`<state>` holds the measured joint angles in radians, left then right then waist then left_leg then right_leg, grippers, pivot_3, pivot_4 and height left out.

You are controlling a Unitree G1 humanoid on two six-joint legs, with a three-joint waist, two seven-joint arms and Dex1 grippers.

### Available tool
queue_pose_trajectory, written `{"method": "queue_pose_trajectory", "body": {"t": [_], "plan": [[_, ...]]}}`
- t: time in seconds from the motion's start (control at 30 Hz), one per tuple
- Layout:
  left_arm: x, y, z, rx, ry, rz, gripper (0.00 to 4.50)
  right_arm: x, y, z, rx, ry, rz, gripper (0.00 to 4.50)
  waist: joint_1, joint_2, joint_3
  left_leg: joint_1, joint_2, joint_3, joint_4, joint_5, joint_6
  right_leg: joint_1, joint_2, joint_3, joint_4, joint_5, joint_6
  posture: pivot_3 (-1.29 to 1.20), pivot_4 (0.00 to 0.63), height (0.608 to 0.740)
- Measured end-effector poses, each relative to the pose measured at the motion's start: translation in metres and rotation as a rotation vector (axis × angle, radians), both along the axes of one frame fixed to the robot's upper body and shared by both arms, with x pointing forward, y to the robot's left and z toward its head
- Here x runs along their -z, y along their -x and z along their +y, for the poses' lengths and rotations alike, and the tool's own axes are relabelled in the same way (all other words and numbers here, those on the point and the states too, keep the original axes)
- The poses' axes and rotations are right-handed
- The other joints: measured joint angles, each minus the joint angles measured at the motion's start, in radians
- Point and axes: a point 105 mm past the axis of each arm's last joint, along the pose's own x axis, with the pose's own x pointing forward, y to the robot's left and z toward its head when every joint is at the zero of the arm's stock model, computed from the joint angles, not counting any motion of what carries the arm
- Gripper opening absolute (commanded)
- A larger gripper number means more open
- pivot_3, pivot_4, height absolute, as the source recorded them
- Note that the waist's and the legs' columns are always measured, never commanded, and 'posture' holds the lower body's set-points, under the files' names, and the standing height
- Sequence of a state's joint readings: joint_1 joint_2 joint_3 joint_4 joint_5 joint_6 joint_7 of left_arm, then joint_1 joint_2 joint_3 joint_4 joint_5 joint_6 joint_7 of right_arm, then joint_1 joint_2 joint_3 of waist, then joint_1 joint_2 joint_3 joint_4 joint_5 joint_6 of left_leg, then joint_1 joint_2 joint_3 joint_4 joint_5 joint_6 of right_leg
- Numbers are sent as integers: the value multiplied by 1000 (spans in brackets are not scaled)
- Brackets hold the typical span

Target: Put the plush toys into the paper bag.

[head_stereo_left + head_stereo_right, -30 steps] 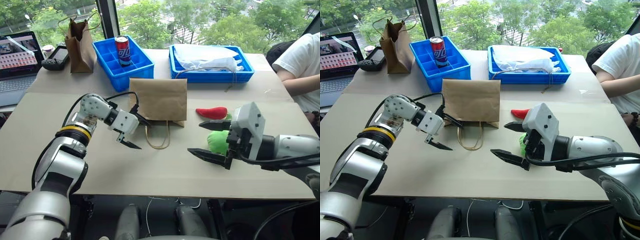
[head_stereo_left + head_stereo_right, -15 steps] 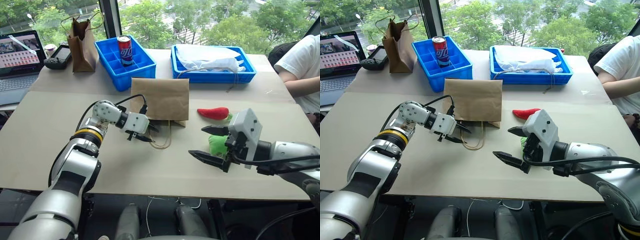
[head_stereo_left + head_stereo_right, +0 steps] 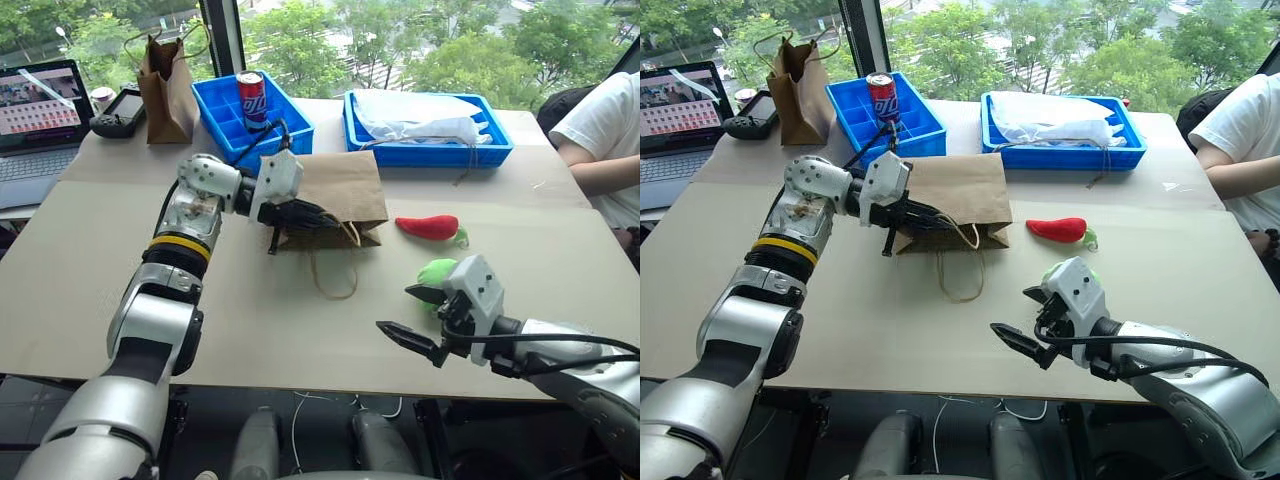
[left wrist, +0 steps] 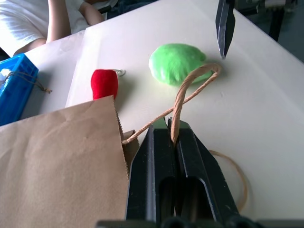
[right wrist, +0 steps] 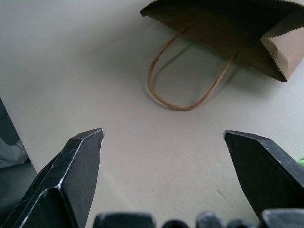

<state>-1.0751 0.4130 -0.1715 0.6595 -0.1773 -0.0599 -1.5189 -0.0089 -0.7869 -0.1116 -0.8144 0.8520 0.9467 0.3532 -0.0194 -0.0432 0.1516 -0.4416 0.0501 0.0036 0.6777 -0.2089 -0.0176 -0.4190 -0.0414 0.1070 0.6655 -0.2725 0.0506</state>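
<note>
My right gripper goes next into the opening (image 3: 352, 238) (image 5: 223, 35) of the light-brown paper bag and closes its fingers there.
The light-brown paper bag (image 3: 343, 188) lies on the table with its mouth toward me. My left gripper (image 3: 336, 222) is shut on one twisted loop handle (image 4: 183, 92), held a little above the table. The other handle (image 3: 335, 280) lies flat. The red chili plush (image 3: 428, 227) lies to the right of the bag. Nearer me is the green plush ball (image 3: 437, 270). My right gripper (image 3: 400, 310) stands open low over the table beside the ball, with nothing between its fingers (image 5: 78, 161).
At the back stand a darker, taller paper bag (image 3: 165, 75), a blue crate (image 3: 225, 130) with a soda can (image 3: 250, 95), and a blue tray (image 3: 425, 150) with white plastic. A laptop (image 3: 35, 110) is far left. A person (image 3: 600, 120) sits at the right.
My left gripper has shut on the bag's handle and lifted it up and to the right, tipping the bag's mouth. My right gripper has sunk toward the table, still open.
</note>
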Motion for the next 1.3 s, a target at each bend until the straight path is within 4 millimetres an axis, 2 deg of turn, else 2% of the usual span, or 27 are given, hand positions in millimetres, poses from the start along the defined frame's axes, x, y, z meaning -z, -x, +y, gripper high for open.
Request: {"method": "queue_pose_trajectory", "body": {"t": [0.1, 0.2, 0.3, 0.43, 0.47, 0.57, 0.63, 0.77, 0.93, 1.03, 1.13, 1.3], "plan": [[-2, 7, 0, -47, 22, 66, 21, 3, -4, 7, 30, -60, 6, 4500, -8, 0, 0, 1, 0, -1, 0, 0, 0, 0, 0, -1, 1, 0, 0, 0, 150, 722], [-2, 15, -3, -78, 52, 132, 0, 3, -14, 18, 64, -141, 5, 3778, -9, 1, 0, 1, 0, -2, 1, 1, 1, 0, 0, -1, 3, 0, 0, 0, 150, 722], [-3, 22, -9, -103, 83, 195, 0, 1, -27, 25, 110, -208, -2, 2750, -10, 1, 0, 1, 0, -2, 1, 1, 1, 0, 0, -1, 4, 0, 0, 0, 150, 722], [-6, 24, -16, -150, 101, 254, 0, 17, -41, 45, 126, -278, 50, 1486, -10, 1, 0, 1, -1, -2, 1, 1, 1, 0, 0, -2, 4, 0, 0, 0, 150, 722], [-5, 24, -17, -161, 100, 261, 0, 19, -46, 50, 137, -313, 57, 1056, -10, 1, 0, 1, -1, -3, 1, 1, 1, 0, 0, -2, 4, 0, 0, 0, 150, 722], [-6, 29, -23, -155, 109, 334, 0, 12, -67, 63, 197, -446, 41, 18, -14, 2, 0, 1, -1, -3, 0, 1, 1, -1, 0, -2, 6, 0, 0, 0, 150, 722], [-9, 37, -27, -132, 118, 390, 0, 11, -78, 63, 237, -486, 25, 18, -17, 2, 0, 1, -1, -3, 0, 1, 1, -1, 0, -2, 6, 0, 0, 0, 150, 722], [-12, 41, -28, -139, 135, 450, 0, 23, -92, 57, 300, -513, 36, 18, -20, 2, 0, 1, -1, -3, 0, 1, 1, -1, 0, -2, 6, 0, 0, 0, 150, 722], [-18, 45, -41, -106, 175, 513, 0, 25, -109, 55, 341, -570, 9, 18, -24, 2, 0, 1, -1, -3, 0, 2, 1, -1, 0, -2, 7, 0, 0, 0, 150, 722], [-20, 44, -43, -124, 193, 544, 0, 37, -114, 53, 370, -562, 18, 18, -24, 2, 0, 1, -1, -3, 0, 2, 1, -1, 0, -2, 7, 0, 0, 0, 150, 722], [-19, 44, -44, -133, 200, 568, 0, 51, -119, 56, 357, -492, 10, 18, -25, 3, 0, 1, -1, -3, 0, 2, 1, -2, 0, -2, 7, 0, 0, 0, 150, 722], [-18, 40, -44, -169, 208, 566, 0, 61, -121, 59, 301, -323, -59, 18, -25, 3, 0, 2, -1, -3, 0, 2, 0, -1, 0, -2, 7, 0, 0, 0, 150, 722]]}}
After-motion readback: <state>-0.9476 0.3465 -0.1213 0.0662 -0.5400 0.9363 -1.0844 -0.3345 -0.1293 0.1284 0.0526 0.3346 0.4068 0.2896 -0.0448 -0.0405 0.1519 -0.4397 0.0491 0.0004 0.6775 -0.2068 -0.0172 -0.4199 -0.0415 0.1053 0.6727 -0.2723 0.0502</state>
